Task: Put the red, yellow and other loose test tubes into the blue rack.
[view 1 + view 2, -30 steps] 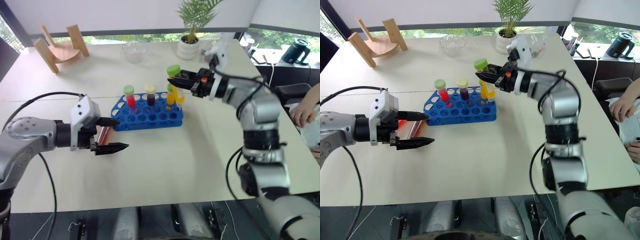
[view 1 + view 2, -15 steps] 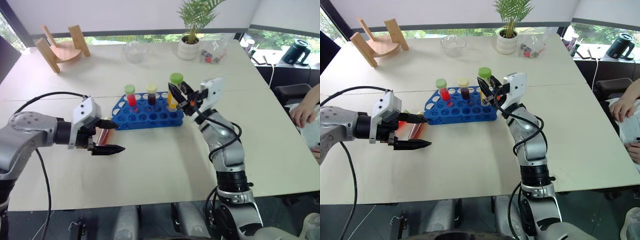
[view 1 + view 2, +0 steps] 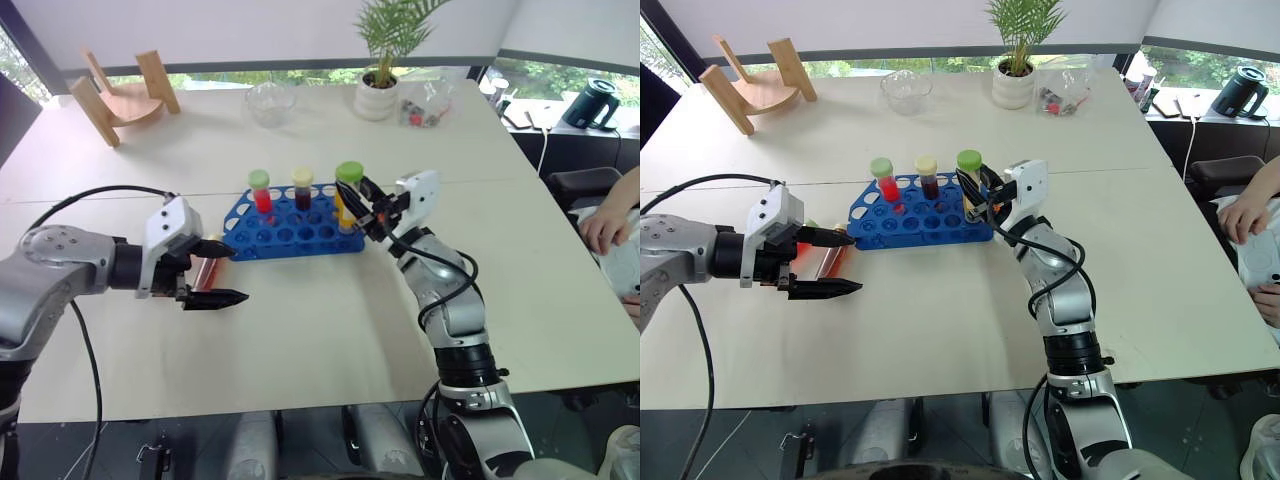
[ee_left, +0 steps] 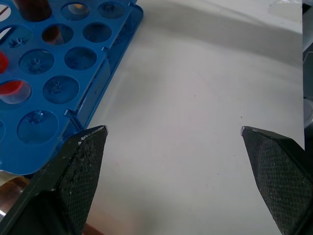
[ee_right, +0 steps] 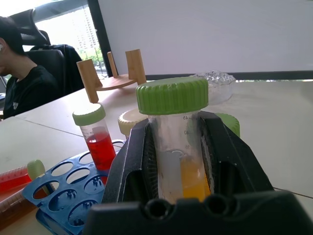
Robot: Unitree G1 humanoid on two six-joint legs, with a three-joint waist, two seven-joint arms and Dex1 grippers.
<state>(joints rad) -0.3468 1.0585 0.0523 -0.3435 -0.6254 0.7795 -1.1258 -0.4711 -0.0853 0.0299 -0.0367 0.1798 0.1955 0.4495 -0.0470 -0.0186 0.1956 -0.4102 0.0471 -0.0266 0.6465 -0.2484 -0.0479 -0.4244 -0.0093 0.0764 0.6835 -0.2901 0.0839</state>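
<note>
I need to use my right gripper to set the yellow tube down in the blue rack's front row, before the other green cap (image 3: 347,239).
The blue rack (image 3: 290,240) stands mid-table with a red green-capped tube (image 3: 262,198) and a dark cream-capped tube (image 3: 302,190) upright in its back row. My right gripper (image 3: 352,192) is shut on a yellow tube with a green cap (image 5: 172,95), held upright over the rack's right end; whether it sits in a hole I cannot tell. Another green cap (image 5: 229,123) shows just behind it. Two loose test tubes, one red (image 5: 14,175) and one brownish (image 3: 205,272), lie on the table left of the rack. My left gripper (image 3: 240,272) hovers open above them.
A wooden stand (image 3: 120,90), a glass bowl (image 3: 270,102), a potted plant (image 3: 380,90) and a clear bag (image 3: 425,105) stand along the far side. A person's hand (image 3: 610,225) rests at the right edge. A seated person (image 5: 22,83) is beyond the table.
My right gripper has come down with the yellow tube to the rack's right end, and its wrist has turned. The left gripper has stayed open in place.
</note>
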